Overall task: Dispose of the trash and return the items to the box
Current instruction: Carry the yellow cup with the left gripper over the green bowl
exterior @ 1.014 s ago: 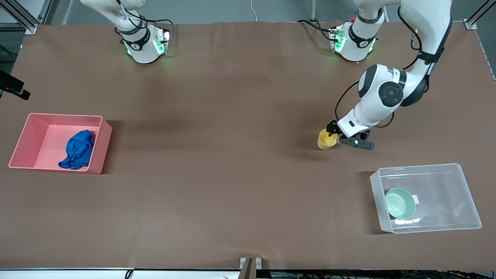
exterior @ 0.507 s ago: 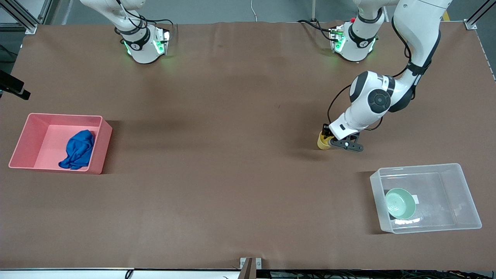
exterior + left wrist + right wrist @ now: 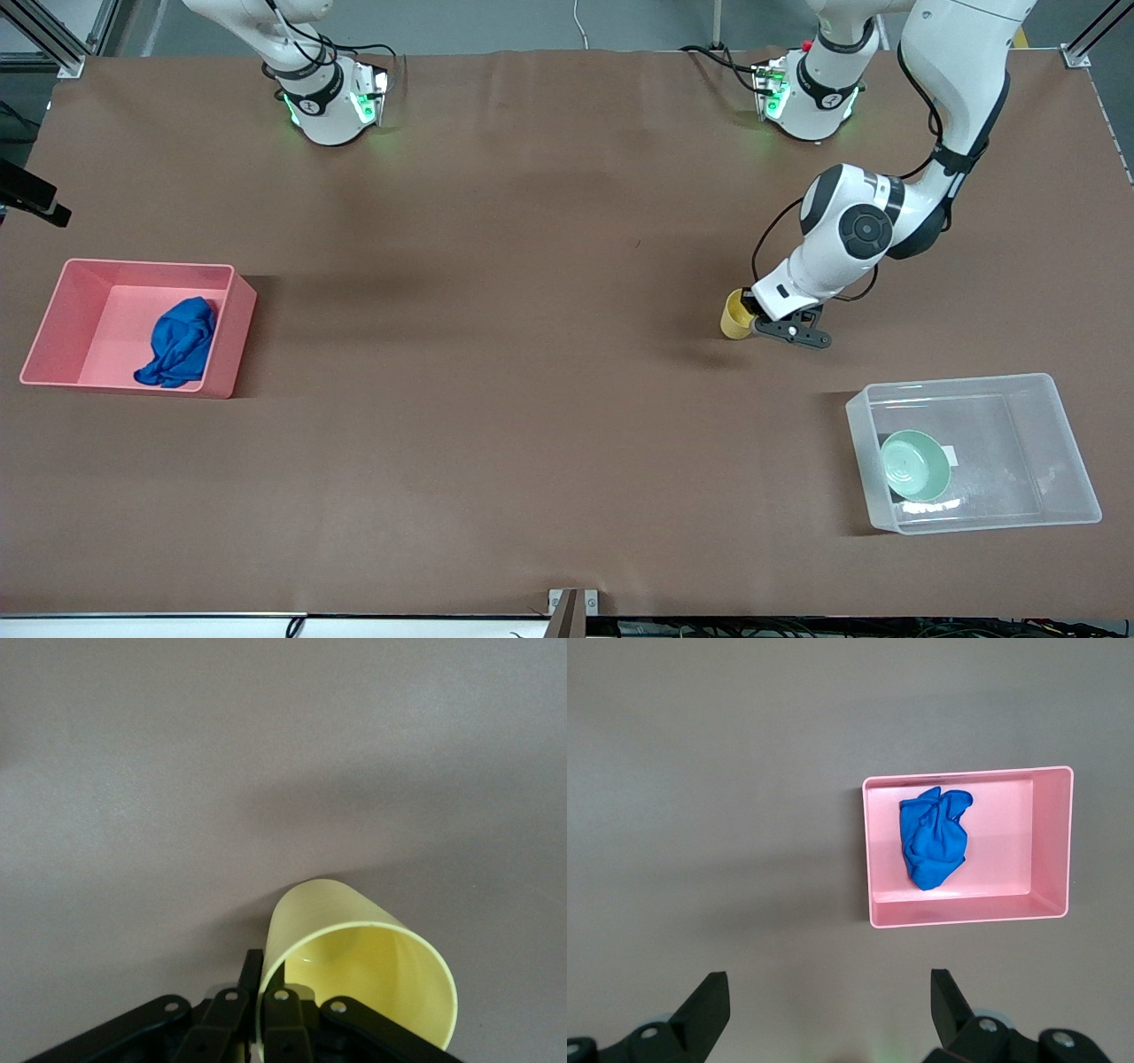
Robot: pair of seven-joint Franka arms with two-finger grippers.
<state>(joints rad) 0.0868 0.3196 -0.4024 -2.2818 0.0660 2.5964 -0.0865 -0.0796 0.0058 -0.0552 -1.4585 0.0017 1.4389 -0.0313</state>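
Observation:
Next, the left gripper releases the yellow cup, now at the table surface, inside the mint-green bowl (image 3: 916, 457) in the clear tub.
The yellow cup (image 3: 734, 314) is at the table surface, nearer the robots than the clear tub (image 3: 957, 383). My left gripper (image 3: 751, 320) is shut on the cup's rim. In the left wrist view one finger is inside the cup (image 3: 354, 943) and one outside, with my left gripper (image 3: 266, 979) pinching the wall. The mint-green bowl (image 3: 915, 464) lies in the tub. The blue rag (image 3: 180, 341) lies in the pink bin (image 3: 142, 264). My right gripper (image 3: 828, 992) is open and empty, high over the table, looking down on the rag (image 3: 933, 837) and the bin (image 3: 966, 776).
The pink bin stands at the right arm's end of the table and the clear tub at the left arm's end, both toward the front camera. Brown table surface lies between them.
My left gripper has come down onto the cup's rim. The cup has shifted slightly toward the right arm's end. The right arm has not moved.

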